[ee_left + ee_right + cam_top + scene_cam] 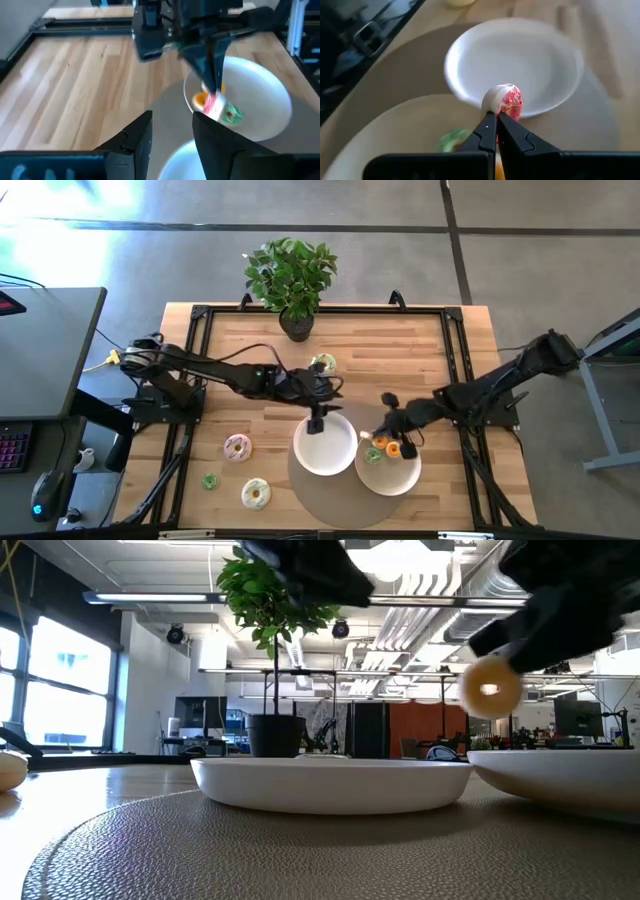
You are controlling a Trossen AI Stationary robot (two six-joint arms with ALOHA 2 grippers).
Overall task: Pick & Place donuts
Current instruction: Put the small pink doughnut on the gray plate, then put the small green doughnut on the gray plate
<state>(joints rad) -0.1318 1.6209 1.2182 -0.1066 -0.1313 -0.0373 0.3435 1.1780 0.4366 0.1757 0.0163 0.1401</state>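
My right gripper is going to release the pink-iced donut in the plate (pixel 391 467), in front of the orange donuts. The pink-iced donut is still above that plate.
My right gripper (pixel 497 125) is shut on a pink-iced donut (pixel 503 101) with a cream underside, above the right white plate (pixel 400 478). Two orange donuts (pixel 200 99) and a green donut (pixel 231 114) lie in that plate. My left gripper (pixel 172 135) is open and holds nothing, hovering over the far rim of the left white plate (pixel 322 452), which holds no donut. On the wood lie a pink donut (pixel 237 447), a small green one (pixel 210 480), a cream-yellow one (pixel 256 494) and another (pixel 323 364) near the plant. My right gripper pinches the pink donut by its rim (pixel 499 111) between the two fingertips, coming from above at a slant. The donut stands on edge beyond the fingertips, lifted clear of the right plate (pixel 570 775), as the low view shows (pixel 490 688).
A potted plant (pixel 292 280) stands at the table's far edge. Both plates sit on a round grey mat (pixel 330 500) near the front edge. The two grippers are close together over the plates. Bare wood lies left of the mat around the loose donuts.
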